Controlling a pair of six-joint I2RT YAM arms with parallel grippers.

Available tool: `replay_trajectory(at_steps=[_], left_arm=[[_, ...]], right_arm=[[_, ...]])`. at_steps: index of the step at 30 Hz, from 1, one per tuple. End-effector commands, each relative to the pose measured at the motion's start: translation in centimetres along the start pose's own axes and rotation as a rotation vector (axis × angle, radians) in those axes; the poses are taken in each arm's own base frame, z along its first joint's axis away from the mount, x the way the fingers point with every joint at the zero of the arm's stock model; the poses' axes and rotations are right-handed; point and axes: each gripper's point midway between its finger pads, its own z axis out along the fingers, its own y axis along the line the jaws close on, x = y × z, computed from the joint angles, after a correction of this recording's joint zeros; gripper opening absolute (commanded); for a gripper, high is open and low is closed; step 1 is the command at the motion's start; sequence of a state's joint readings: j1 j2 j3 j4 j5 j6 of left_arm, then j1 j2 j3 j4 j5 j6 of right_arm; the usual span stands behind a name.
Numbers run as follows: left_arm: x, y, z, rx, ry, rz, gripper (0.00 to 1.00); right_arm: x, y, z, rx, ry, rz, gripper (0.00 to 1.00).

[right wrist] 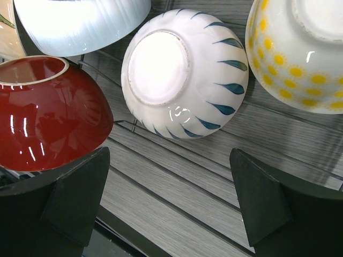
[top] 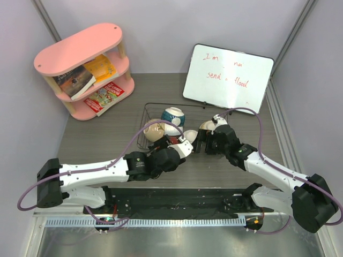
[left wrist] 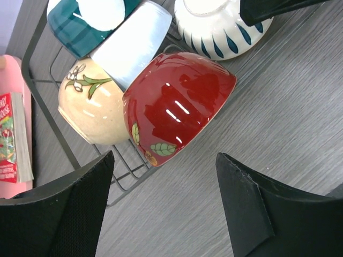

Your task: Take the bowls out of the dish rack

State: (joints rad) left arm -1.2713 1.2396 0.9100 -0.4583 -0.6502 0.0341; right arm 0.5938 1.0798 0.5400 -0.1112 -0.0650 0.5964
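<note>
The red bowl slants over the front edge of the dish rack with its round side up. My left gripper needs to pinch the near end of the bowl's rim (left wrist: pixel 157 163).
The black wire dish rack (top: pixel 146 113) stands mid-table with the bowls in it. In the left wrist view a red bowl (left wrist: pixel 177 104) lies on its side at the rack's corner wire (left wrist: pixel 48 115). Beside it are a cream flowered bowl (left wrist: pixel 91 107), a white ribbed bowl (left wrist: pixel 131 43) and a teal banded bowl (left wrist: pixel 80 27). My left gripper (left wrist: pixel 165 160) stands open just short of the red bowl, holding nothing. My right gripper (right wrist: pixel 169 160) is open over the rack wires, beside an upturned white bowl with blue strokes (right wrist: pixel 185 72). A yellow patterned bowl (right wrist: pixel 300 53) sits to its right.
A pink shelf (top: pixel 86 69) with books stands at the back left. A whiteboard (top: pixel 228 77) with red writing leans at the back right. Both arms meet at the rack's near edge, their grippers (top: pixel 185 145) (top: pixel 199 140) close together.
</note>
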Motion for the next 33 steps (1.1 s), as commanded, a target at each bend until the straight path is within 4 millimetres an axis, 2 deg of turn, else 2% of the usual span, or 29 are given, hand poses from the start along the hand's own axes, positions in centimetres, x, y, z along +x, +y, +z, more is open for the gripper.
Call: replay_trajectory(at_steps=[1, 8, 19, 27, 33], left_arm=[[-1.7, 0.9, 0.4, -0.044, -0.058, 0.035, 0.77], [-2.5, 1.7, 0.3, -0.080, -0.098, 0.050, 0.77], [-1.7, 1.7, 1.5, -0.136, -0.108, 0.097, 0.77], [-1.6, 2.5, 2.3, -0.188, -0.128, 0.114, 0.77], [-1.1, 2.2, 3.3, -0.178, -0.122, 0.119, 0.77]], right_arm=[[3.3, -1.0, -0.6, 0.027, 0.118, 0.018, 1.00], [3.7, -1.1, -0.4, 0.023, 0.127, 0.021, 1.00], [4.8, -1.6, -0.2, 0.022, 0.161, 0.012, 0.99], [6.0, -1.8, -0.1, 0.009, 0.219, -0.023, 0.99], [6.5, -1.8, -0.1, 0.000, 0.241, -0.028, 0.99]])
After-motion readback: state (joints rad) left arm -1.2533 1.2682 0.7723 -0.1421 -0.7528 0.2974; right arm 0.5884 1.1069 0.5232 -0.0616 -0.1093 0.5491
